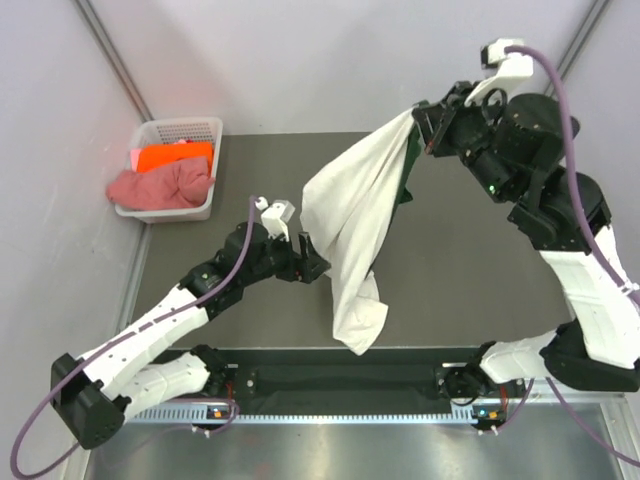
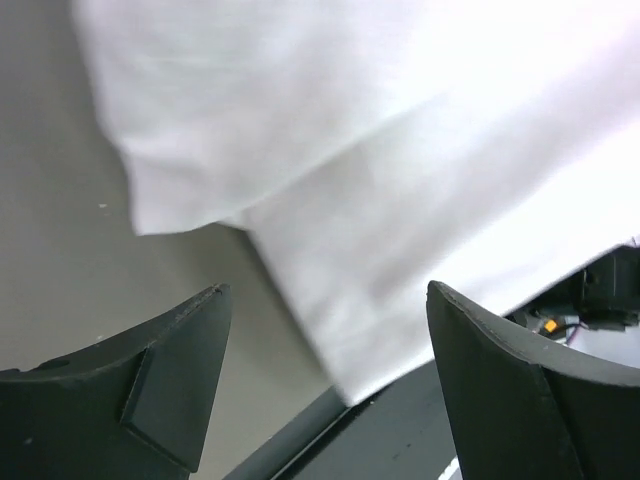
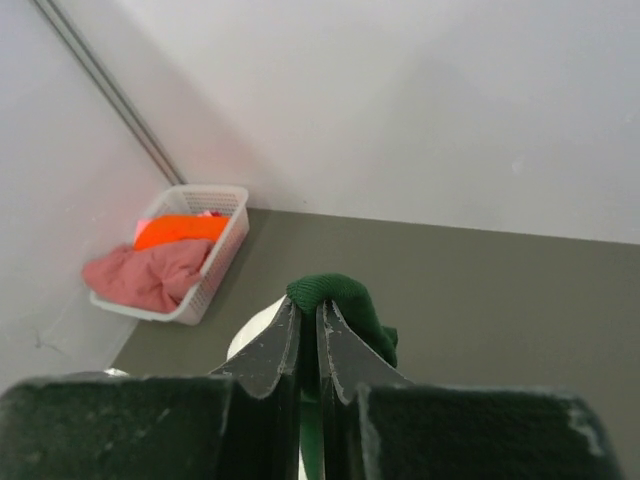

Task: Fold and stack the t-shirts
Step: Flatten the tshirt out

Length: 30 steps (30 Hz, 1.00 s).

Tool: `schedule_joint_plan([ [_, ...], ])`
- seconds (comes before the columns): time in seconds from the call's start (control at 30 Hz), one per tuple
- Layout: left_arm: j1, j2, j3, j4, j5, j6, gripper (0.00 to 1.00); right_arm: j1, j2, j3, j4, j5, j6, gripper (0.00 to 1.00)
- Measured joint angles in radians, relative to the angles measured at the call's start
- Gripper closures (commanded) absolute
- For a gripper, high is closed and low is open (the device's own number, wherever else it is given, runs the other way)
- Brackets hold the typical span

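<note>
My left gripper needs to move next to the low end of the white t-shirt [image 1: 343,312] [image 2: 325,325], just above its corner nearest the black rail, and close there.
A white t-shirt [image 1: 350,220] with dark green trim hangs in the air over the table, held up at the back right by my right gripper [image 1: 425,125]. In the right wrist view that gripper [image 3: 318,312] is shut on a dark green fold of the shirt [image 3: 340,295]. My left gripper [image 1: 305,255] stands open beside the hanging cloth's left edge, low over the table. In the left wrist view the white cloth [image 2: 400,200] fills the space beyond the spread fingers [image 2: 170,380], with nothing between them. An orange t-shirt [image 1: 175,156] and a dusty pink one [image 1: 160,187] lie in the basket.
The white lattice basket [image 1: 195,127] stands at the table's back left corner, also seen in the right wrist view as the basket [image 3: 228,235]. The dark table [image 1: 470,270] stretches to the right of the shirt. A black rail [image 1: 340,380] runs along the near edge between the arm bases.
</note>
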State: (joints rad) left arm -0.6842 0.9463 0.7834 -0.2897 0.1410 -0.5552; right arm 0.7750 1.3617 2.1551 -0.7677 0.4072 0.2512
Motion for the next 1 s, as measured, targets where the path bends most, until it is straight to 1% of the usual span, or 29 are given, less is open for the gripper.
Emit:
schedule_joint_plan([
  [0.17, -0.064, 0.045, -0.01, 0.034, -0.018, -0.002, 0.18, -0.013, -0.127, -0.295, 0.081, 0.049, -0.005, 1.0],
  [0.23, -0.12, 0.05, -0.033, 0.041, -0.05, -0.006, 0.18, -0.037, -0.172, -0.395, 0.106, 0.082, -0.004, 1.0],
  [0.27, -0.171, 0.048, -0.058, 0.052, -0.076, -0.013, 0.18, -0.05, -0.188, -0.424, 0.111, 0.095, -0.004, 1.0],
  [0.33, -0.277, 0.043, -0.102, 0.055, -0.138, -0.035, 0.18, -0.079, -0.214, -0.46, 0.12, 0.121, -0.004, 1.0],
  [0.43, -0.42, 0.045, -0.168, 0.058, -0.232, -0.078, 0.18, -0.101, -0.233, -0.468, 0.147, 0.142, -0.004, 1.0],
  [0.53, -0.513, 0.092, -0.195, 0.058, -0.316, -0.117, 0.21, -0.111, -0.247, -0.469, 0.172, 0.147, -0.005, 1.0],
  [0.6, -0.557, 0.162, -0.189, 0.066, -0.365, -0.132, 0.22, -0.113, -0.253, -0.473, 0.185, 0.149, -0.004, 1.0],
  [0.7, -0.6, 0.293, -0.143, 0.05, -0.426, -0.154, 0.21, -0.119, -0.253, -0.479, 0.195, 0.148, -0.004, 1.0],
  [0.8, -0.611, 0.422, -0.06, 0.005, -0.495, -0.185, 0.21, -0.126, -0.255, -0.493, 0.203, 0.145, 0.001, 1.0],
  [0.9, -0.611, 0.511, 0.012, -0.036, -0.572, -0.225, 0.3, -0.134, -0.257, -0.51, 0.203, 0.137, 0.006, 1.0],
  [0.93, -0.611, 0.524, 0.021, -0.039, -0.586, -0.233, 0.37, -0.137, -0.259, -0.517, 0.203, 0.133, 0.006, 1.0],
  [1.0, -0.607, 0.533, 0.025, -0.039, -0.602, -0.246, 0.38, -0.141, -0.266, -0.528, 0.205, 0.124, 0.007, 1.0],
])
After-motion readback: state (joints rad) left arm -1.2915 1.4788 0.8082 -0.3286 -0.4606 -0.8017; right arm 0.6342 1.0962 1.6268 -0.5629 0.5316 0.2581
